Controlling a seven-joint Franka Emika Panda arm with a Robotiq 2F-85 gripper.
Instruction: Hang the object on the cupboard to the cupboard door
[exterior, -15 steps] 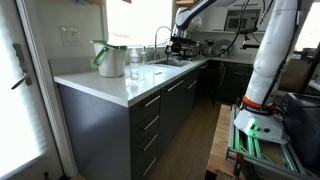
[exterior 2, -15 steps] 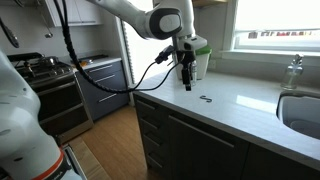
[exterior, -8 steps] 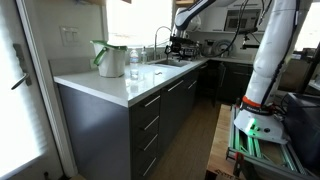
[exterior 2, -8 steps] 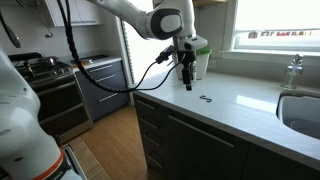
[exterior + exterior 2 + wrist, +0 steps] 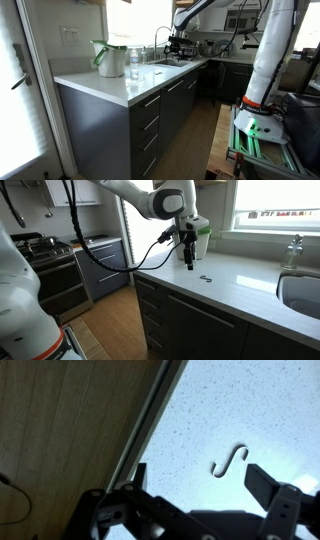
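My gripper is to close on the curved end [image 5: 161, 71] [image 5: 217, 473] of the silver hook that lies nearer the front edge of the worktop.
A small silver S-shaped hook [image 5: 229, 461] lies flat on the white speckled worktop [image 5: 250, 410]; it also shows in an exterior view [image 5: 205, 278]. My gripper [image 5: 200, 480] hangs above the worktop near its front edge, open and empty, with the hook just ahead of and between its fingers [image 5: 262, 482]. In an exterior view the gripper [image 5: 187, 260] points straight down, a little to the left of the hook. The cupboard [image 5: 190, 325] is a dark grey cabinet run with slim silver handles, also seen in an exterior view [image 5: 150, 115], where the gripper [image 5: 178, 45] is far back.
A white pot with a green handle [image 5: 110, 58] and a clear bottle [image 5: 134, 62] stand at the worktop's end. A sink [image 5: 300, 290] with a soap bottle [image 5: 293, 250] lies beyond the hook. A stove [image 5: 40, 248] stands across the wooden floor.
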